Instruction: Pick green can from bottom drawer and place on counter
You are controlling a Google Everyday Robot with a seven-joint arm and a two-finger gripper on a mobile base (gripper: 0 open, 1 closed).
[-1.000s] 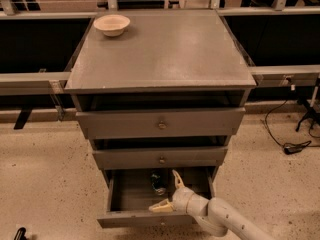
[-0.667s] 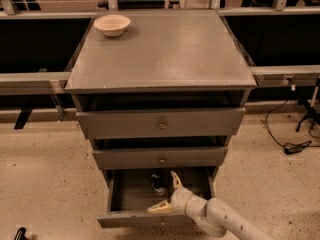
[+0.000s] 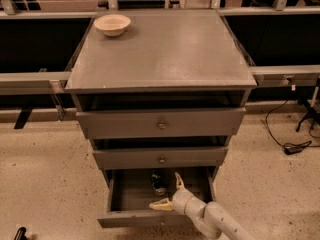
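The robot's gripper needs to next close on the lower half of the green can (image 3: pixel 160 188), so that the can's top stays free above its fingers.
The bottom drawer (image 3: pixel 125 218) is pulled open under two shut grey drawers. The green can (image 3: pixel 158 182) stands upright at the back of it, near the middle. My gripper (image 3: pixel 167 193) reaches into the drawer from the lower right on a cream arm. Its fingers are spread open, one fingertip (image 3: pixel 177 177) just right of the can and the other (image 3: pixel 154 205) in front of it. It holds nothing. The counter (image 3: pixel 165 51) is the flat grey top of the cabinet above.
A cream bowl (image 3: pixel 112 24) sits at the counter's back left corner. Grey rails and black bins run along both sides of the cabinet. A black cable (image 3: pixel 290 146) lies on the speckled floor at the right.
My gripper has shifted slightly left and deeper into the drawer, closer to the can. The can and the drawers have not moved.
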